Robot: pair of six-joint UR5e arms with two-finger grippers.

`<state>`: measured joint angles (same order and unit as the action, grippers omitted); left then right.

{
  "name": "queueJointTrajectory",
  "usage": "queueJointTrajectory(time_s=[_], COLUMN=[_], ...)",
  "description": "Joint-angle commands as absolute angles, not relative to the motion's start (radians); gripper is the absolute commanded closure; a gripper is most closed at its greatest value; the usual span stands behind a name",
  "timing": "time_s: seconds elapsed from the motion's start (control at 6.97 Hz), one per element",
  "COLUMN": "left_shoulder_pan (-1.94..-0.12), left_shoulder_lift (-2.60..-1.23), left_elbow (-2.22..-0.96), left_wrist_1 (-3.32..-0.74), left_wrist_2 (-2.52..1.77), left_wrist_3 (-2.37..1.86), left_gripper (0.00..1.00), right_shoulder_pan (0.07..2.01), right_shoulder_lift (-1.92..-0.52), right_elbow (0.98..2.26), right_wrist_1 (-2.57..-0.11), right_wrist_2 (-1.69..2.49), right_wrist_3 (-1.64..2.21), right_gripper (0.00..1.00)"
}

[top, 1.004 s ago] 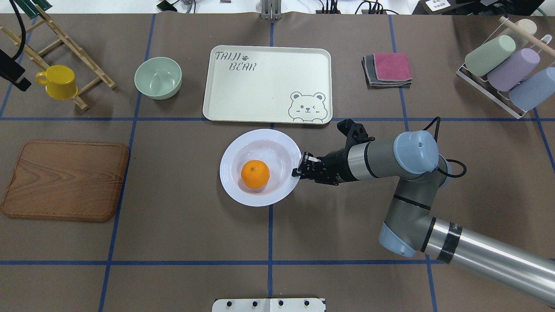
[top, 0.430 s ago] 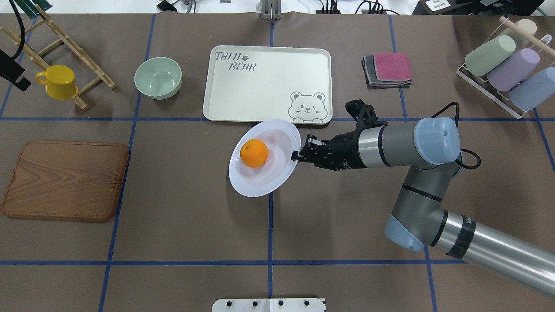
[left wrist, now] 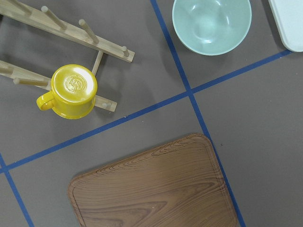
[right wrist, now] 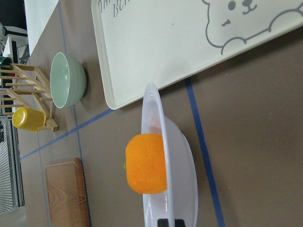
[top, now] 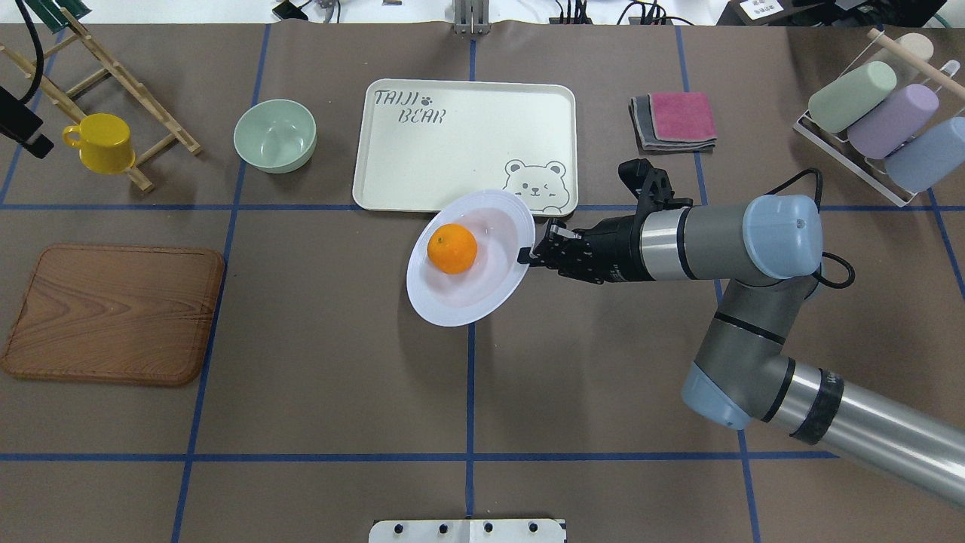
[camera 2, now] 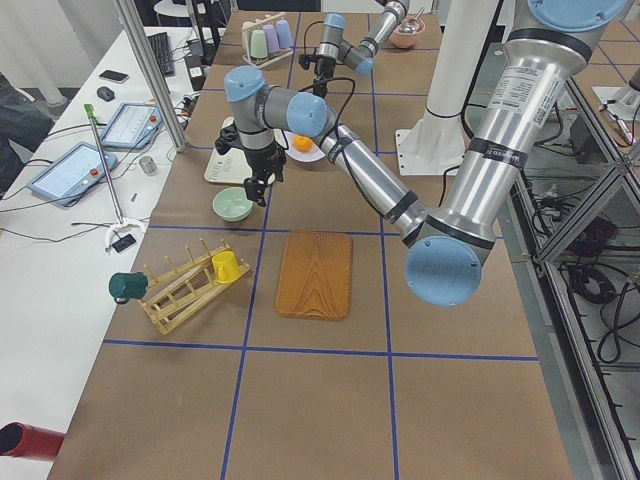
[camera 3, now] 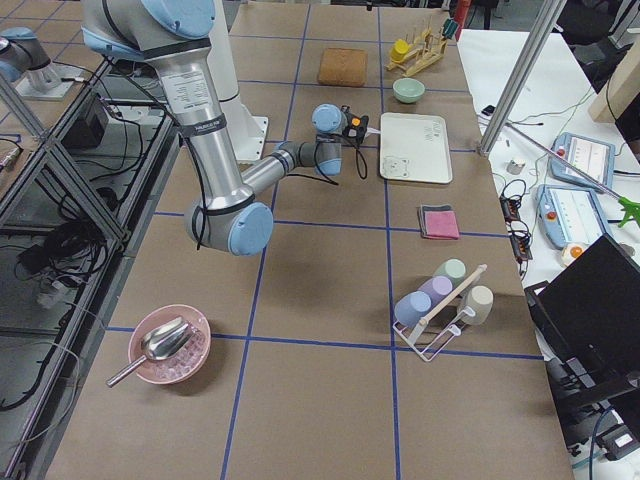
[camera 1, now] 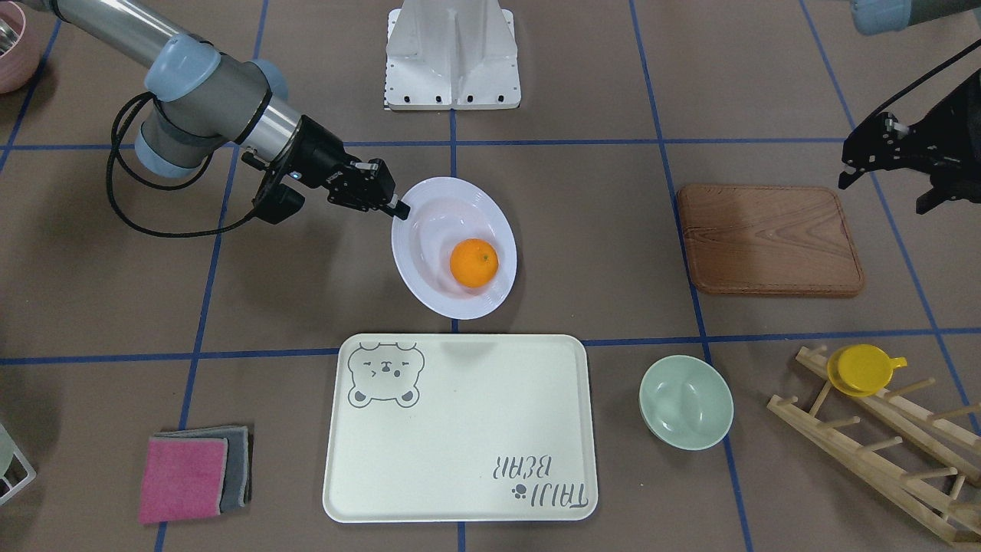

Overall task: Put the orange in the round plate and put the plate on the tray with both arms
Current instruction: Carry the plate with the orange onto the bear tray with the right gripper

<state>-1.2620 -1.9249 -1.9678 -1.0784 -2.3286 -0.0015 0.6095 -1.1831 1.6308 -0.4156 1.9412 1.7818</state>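
Observation:
The robot's right gripper should release the plate on the cream tray [camera 1: 488, 403] [right wrist: 157, 38] beside the bear drawing, toward the pale-green bowl.
The orange [top: 452, 249] lies in the white round plate [top: 482, 302], which hangs tilted above the table. My right gripper [top: 530, 255] is shut on the plate's right rim. The plate's far edge overlaps the near edge of the cream tray [top: 452, 151] by the bear drawing. From across the table, the orange [camera 1: 474, 263] rests in the plate's well [camera 1: 429, 253] with the right gripper [camera 1: 398, 207] pinching the rim. The right wrist view has the plate rim [right wrist: 154, 109] edge-on, the orange [right wrist: 146, 163] beside it and the tray [right wrist: 156, 42] beyond. My left gripper [camera 1: 847, 172] hovers near the wooden board, wide open.
A pale-green bowl [top: 274, 136] stands left of the tray. A yellow cup [top: 102, 143] hangs on a wooden rack at far left. A wooden board [top: 113, 313] lies front left. Folded cloths [top: 675, 121] and a rack of cups [top: 874, 121] sit at right.
My right gripper has lifted the plate off the table and carried it toward the tray, tilting it. The orange has rolled to the plate's left side. The left arm has not moved.

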Motion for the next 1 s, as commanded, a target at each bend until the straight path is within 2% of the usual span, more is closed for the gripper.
queueJointTrajectory(time_s=[0.0,0.43,0.86], left_shoulder_pan=[-1.262,-1.261,-1.262], left_shoulder_lift=[-1.925,-1.924,-1.924], left_elbow=[-1.973,-1.99,-1.991], left_wrist_1=[-1.077,-1.059,-1.057], left_wrist_2=[-2.329,-2.329,-2.329], left_wrist_3=[-0.002,-0.002,-0.002], left_gripper=[0.01,0.01,0.01], right_shoulder_pan=[0.707,0.856,0.859], right_shoulder_lift=[-1.18,-1.154,-1.007], right_elbow=[1.64,1.539,1.352], right_wrist_1=[-0.41,-0.41,-0.411], right_wrist_2=[1.945,1.902,1.778], right_wrist_3=[1.778,1.778,1.874], right_gripper=[1.0,1.0,1.0])
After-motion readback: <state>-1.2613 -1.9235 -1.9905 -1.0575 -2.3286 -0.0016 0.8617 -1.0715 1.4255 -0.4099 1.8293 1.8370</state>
